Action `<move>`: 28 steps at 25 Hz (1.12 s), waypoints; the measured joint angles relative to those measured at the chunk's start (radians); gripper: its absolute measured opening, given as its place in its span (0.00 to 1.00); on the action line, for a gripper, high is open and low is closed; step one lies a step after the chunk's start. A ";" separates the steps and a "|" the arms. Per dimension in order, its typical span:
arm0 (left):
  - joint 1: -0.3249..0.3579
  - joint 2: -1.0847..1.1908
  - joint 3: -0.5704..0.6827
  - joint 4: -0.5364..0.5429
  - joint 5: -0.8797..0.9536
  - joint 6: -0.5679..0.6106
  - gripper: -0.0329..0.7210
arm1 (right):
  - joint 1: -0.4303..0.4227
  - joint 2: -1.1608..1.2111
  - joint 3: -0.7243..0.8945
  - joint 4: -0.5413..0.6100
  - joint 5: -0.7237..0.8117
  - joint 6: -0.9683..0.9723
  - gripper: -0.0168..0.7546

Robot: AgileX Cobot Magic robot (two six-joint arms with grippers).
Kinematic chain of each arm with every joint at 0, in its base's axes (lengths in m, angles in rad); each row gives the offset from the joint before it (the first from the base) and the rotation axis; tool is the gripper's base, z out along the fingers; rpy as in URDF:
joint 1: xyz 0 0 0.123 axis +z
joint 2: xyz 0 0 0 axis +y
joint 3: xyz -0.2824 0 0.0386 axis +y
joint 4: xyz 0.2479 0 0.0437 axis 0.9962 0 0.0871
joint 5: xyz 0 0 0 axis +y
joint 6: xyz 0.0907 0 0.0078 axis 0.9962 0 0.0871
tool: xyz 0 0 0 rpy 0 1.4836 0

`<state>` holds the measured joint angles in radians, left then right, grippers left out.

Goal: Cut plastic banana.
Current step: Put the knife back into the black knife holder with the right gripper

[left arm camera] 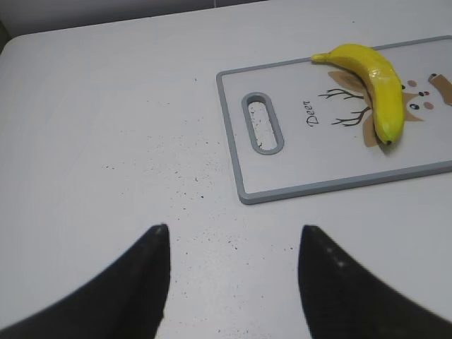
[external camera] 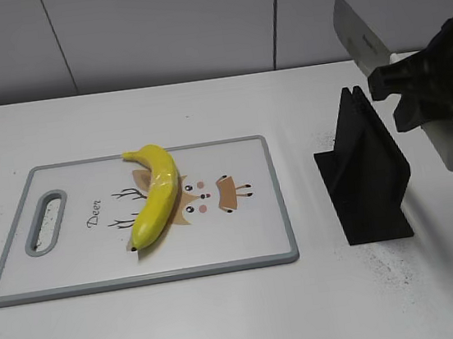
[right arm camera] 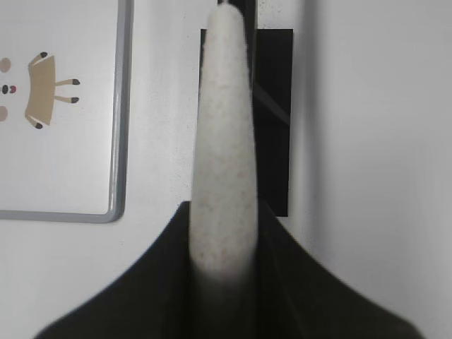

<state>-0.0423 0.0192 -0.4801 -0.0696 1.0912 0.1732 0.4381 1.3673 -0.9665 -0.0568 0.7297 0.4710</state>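
Note:
The white knife, now tilted in the air above the holder, will be let go by my right gripper in the top slot of the black knife holder (external camera: 385, 137) (right arm camera: 241, 42).
The yellow plastic banana (external camera: 157, 193) lies whole on a white cutting board (external camera: 243, 234) with a grey rim and a deer picture. It also shows in the left wrist view (left arm camera: 378, 85). My right gripper (external camera: 414, 84) is shut on a white knife (external camera: 359, 33) and holds it in the air, tilted, above the black knife holder (external camera: 367, 169), well to the right of the banana. In the right wrist view the jaws (right arm camera: 222, 219) clamp the knife's white speckled handle (right arm camera: 222, 141). My left gripper (left arm camera: 233, 233) is open and empty over bare table, left of the board (left arm camera: 296, 162).
The black knife holder stands upright on the table right of the board and shows under the knife in the right wrist view (right arm camera: 275, 106). The board's right corner (right arm camera: 70, 162) lies beside it. A grey wall runs behind the table.

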 joint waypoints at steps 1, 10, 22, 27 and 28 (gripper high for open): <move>0.000 0.000 0.000 0.000 0.000 0.000 0.78 | 0.000 0.000 0.000 -0.001 0.004 0.000 0.23; 0.000 0.000 0.000 0.000 0.000 0.000 0.78 | 0.000 0.056 0.000 -0.011 0.023 0.003 0.23; 0.000 0.000 0.000 0.002 0.000 0.000 0.78 | 0.000 0.133 0.000 -0.011 0.032 0.002 0.23; 0.000 0.000 0.000 0.006 0.000 -0.001 0.78 | 0.000 0.133 -0.001 -0.011 0.033 -0.018 0.41; 0.000 0.000 0.001 0.006 0.000 -0.001 0.78 | 0.000 0.133 -0.002 -0.011 0.033 -0.019 0.52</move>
<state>-0.0423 0.0192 -0.4792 -0.0641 1.0912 0.1721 0.4381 1.5002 -0.9687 -0.0673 0.7630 0.4522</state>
